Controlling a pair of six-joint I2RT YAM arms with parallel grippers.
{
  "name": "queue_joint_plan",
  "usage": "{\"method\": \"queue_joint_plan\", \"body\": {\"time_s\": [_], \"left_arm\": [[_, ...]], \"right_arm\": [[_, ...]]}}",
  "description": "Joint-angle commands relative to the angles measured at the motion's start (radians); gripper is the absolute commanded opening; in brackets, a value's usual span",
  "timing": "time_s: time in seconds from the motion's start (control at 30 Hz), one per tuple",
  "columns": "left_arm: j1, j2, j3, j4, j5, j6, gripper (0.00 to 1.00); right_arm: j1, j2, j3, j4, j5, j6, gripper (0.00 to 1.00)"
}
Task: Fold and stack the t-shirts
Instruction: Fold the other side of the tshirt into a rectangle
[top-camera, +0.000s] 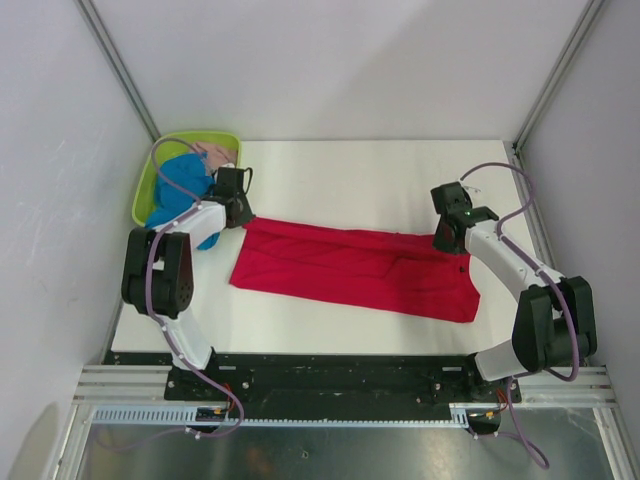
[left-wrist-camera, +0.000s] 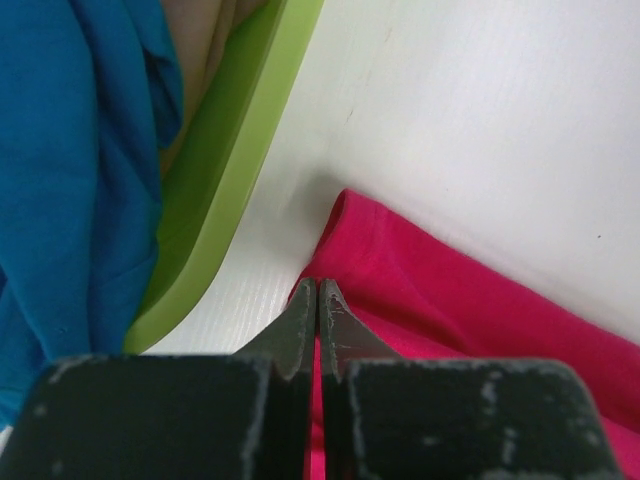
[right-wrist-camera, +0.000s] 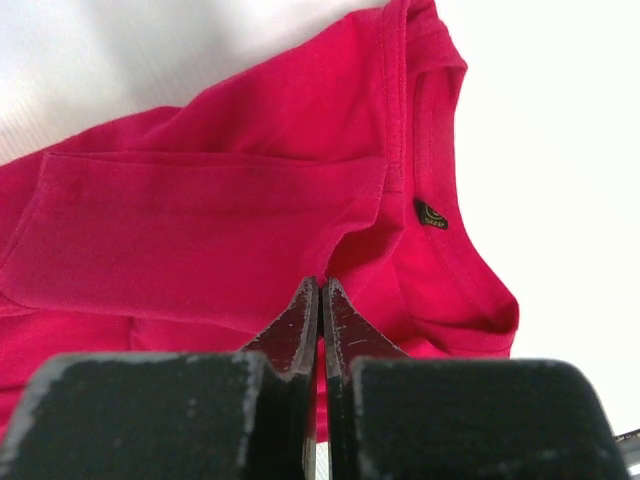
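Note:
My left gripper's shut fingers are gathering hardly any cloth at the red t-shirt's corner, so next I open them, reach back and pinch the flap's edge (top-camera: 247, 244) before both grippers pull.
The red t-shirt (top-camera: 350, 265) lies as a long folded strip across the middle of the white table. My left gripper (top-camera: 240, 212) is shut at its far left corner; in the left wrist view the tips (left-wrist-camera: 318, 285) pinch the red edge (left-wrist-camera: 450, 300). My right gripper (top-camera: 447, 238) is shut at the far right edge, near the collar; in the right wrist view the tips (right-wrist-camera: 321, 285) close on a fold of red cloth (right-wrist-camera: 200, 220). The blue t-shirt (top-camera: 180, 190) hangs over the basket's side, and the pale pink one (top-camera: 215, 153) lies inside it.
The lime-green basket (top-camera: 140, 195) stands at the far left corner, right beside my left gripper; its rim (left-wrist-camera: 230, 160) is close to the shirt's corner. White walls and metal posts ring the table. A black rail runs along the near edge.

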Motion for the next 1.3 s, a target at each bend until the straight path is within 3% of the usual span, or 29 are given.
{"method": "queue_joint_plan", "body": {"time_s": [0.0,0.27,0.4,0.47,0.6,0.7,1.27], "left_arm": [[0.004,-0.072,-0.024,0.023,-0.006,-0.011,0.0],[0.003,-0.08,-0.057,0.024,0.005,-0.034,0.0],[0.003,-0.083,-0.076,0.024,0.008,-0.052,0.06],[0.003,-0.084,-0.085,0.024,0.014,-0.065,0.15],[0.002,-0.11,-0.113,0.026,0.018,-0.089,0.42],[0.002,-0.139,-0.128,0.029,0.018,-0.097,0.51],[0.001,-0.164,-0.183,-0.023,-0.066,-0.211,0.39]], "right_arm": [[0.005,-0.041,-0.023,-0.016,0.047,0.013,0.0],[0.012,-0.039,-0.068,0.0,0.051,0.014,0.0],[0.015,-0.028,-0.08,0.014,0.046,0.013,0.0],[0.019,-0.022,-0.083,0.019,0.043,0.016,0.0],[0.029,-0.013,-0.085,0.028,0.041,0.018,0.0],[0.033,-0.006,-0.085,0.034,0.039,0.019,0.0],[0.034,0.01,-0.086,0.053,0.035,0.018,0.0]]}}
